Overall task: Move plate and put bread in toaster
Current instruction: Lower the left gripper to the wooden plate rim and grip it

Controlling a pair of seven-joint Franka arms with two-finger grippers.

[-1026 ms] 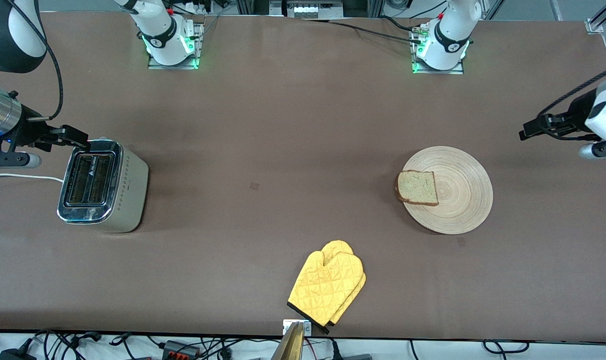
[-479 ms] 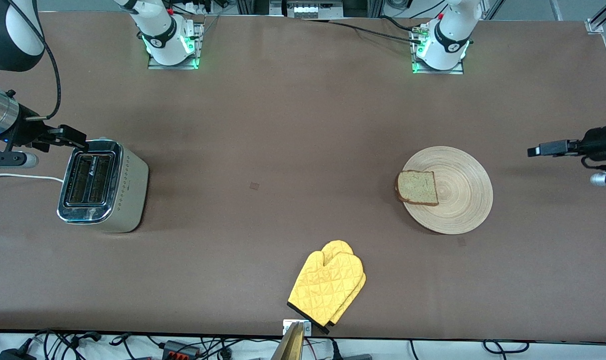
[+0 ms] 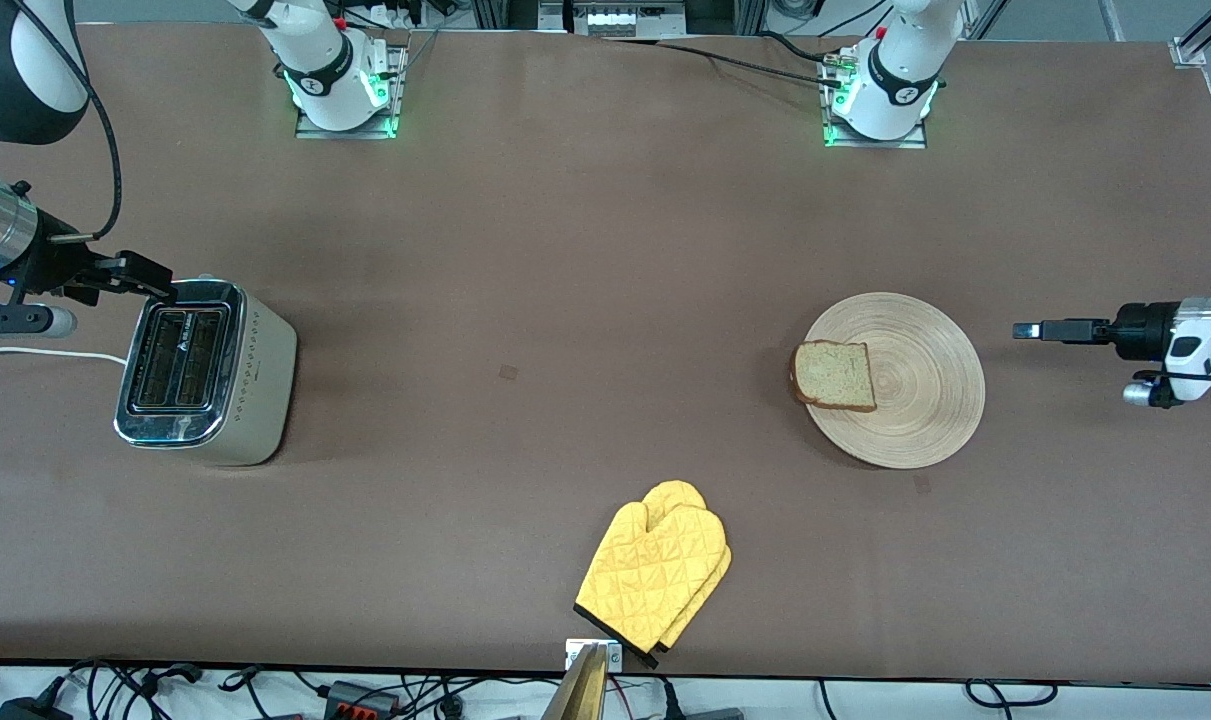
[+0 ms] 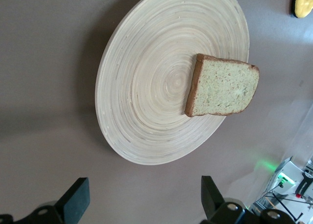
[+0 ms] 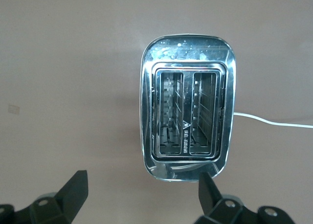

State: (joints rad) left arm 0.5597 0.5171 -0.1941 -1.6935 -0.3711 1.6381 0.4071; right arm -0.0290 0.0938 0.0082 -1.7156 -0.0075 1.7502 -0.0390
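Observation:
My left gripper needs to close on the wooden plate's rim (image 3: pixel 977 346) (image 4: pixel 108 140) opposite the bread, so that the plate can move toward the toaster.
The wooden plate (image 3: pixel 927 402) lies toward the left arm's end of the table, with the bread (image 3: pixel 833 375) on its rim on the side toward the toaster. My left gripper (image 3: pixel 1027 330) is open, low over bare table beside the plate and apart from it. Its wrist view shows the plate (image 4: pixel 142 101) and the bread (image 4: pixel 222 87) ahead of the open gripper (image 4: pixel 144 199). The toaster (image 3: pixel 205 372) stands toward the right arm's end, both slots empty. My right gripper (image 3: pixel 150 280) is open, beside the toaster's top edge. Its wrist view shows the toaster (image 5: pixel 188 111) past the open gripper (image 5: pixel 142 190).
A yellow oven mitt (image 3: pixel 655 575) lies near the table's front edge, nearer to the front camera than the plate; it also shows in the left wrist view (image 4: pixel 303 1). The toaster's white cord (image 3: pixel 45 352) trails off the table's end.
My left gripper has swung down and in toward the plate, now slanting down and pointing at it. The right arm, plate, bread and toaster have barely moved.

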